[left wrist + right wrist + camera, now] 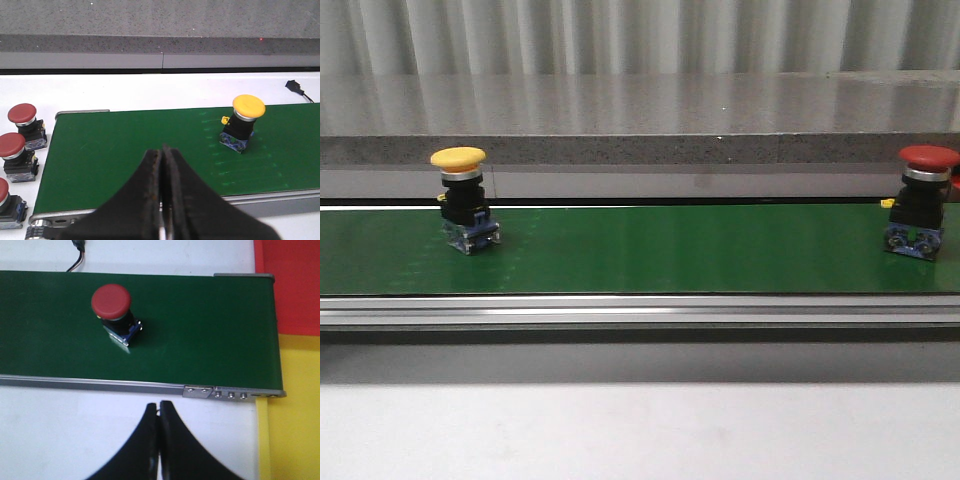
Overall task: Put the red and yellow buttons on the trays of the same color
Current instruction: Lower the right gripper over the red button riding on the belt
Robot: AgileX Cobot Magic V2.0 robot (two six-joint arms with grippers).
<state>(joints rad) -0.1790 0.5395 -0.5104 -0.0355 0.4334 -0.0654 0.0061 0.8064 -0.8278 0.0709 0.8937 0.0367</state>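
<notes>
Next, my right gripper should go to the red button on the green conveyor belt and close on the red button's round cap [929, 157] [111, 301].
A yellow button [460, 200] [244, 122] stands upright on the green conveyor belt [670, 250] toward its left end. A red button [920, 200] [114, 312] stands upright on the belt near its right end. The red tray [290, 285] and the yellow tray [295, 410] lie side by side past the belt's end in the right wrist view. My left gripper [162, 150] is shut and empty, hovering over the belt's near edge, apart from the yellow button. My right gripper [159, 405] is shut and empty over the white table, short of the belt.
Three more red buttons [22, 125] stand on the white table off the belt's left end. A black cable [77, 255] and a small black sensor [296, 89] lie behind the belt. A metal rail [640, 310] runs along the belt's front. A grey ledge [640, 120] is behind.
</notes>
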